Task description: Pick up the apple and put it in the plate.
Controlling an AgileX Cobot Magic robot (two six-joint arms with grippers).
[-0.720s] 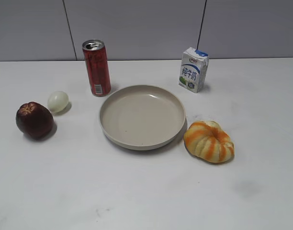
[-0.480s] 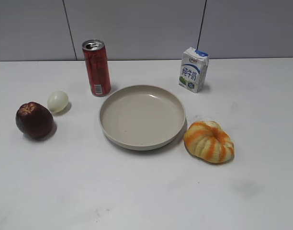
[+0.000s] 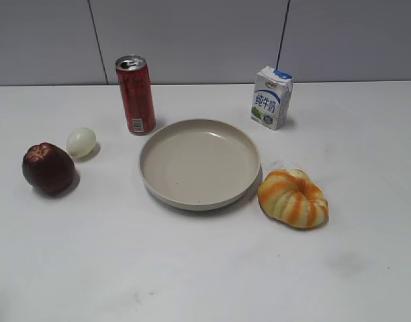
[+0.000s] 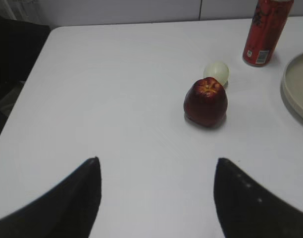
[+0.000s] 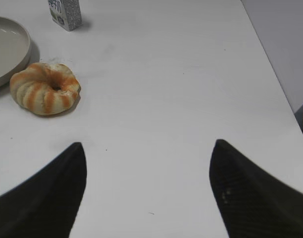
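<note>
The sides of the dark maroon apple (image 3: 48, 161) (image 4: 206, 96) are just below its dimpled top, beside the pale egg-shaped thing. Next, my left gripper closes on them there.
The dark maroon apple (image 3: 48, 168) sits upright on the white table at the far left, apart from the beige plate (image 3: 199, 195) in the middle. In the left wrist view the apple (image 4: 205, 101) lies ahead and to the right of my left gripper (image 4: 157, 161), which is open and empty above bare table. The plate's rim (image 4: 290, 94) shows at that view's right edge. My right gripper (image 5: 149, 145) is open and empty over bare table; the plate's edge (image 5: 20, 59) is at its far left. Neither gripper shows in the exterior view.
A pale egg-shaped thing (image 3: 81, 142) lies just behind the apple. A red can (image 3: 135, 94) stands behind the plate's left side, a milk carton (image 3: 271, 98) behind its right. An orange-and-white striped bread roll (image 3: 293, 198) touches the plate's right front. The table's left edge (image 4: 27, 74) is near.
</note>
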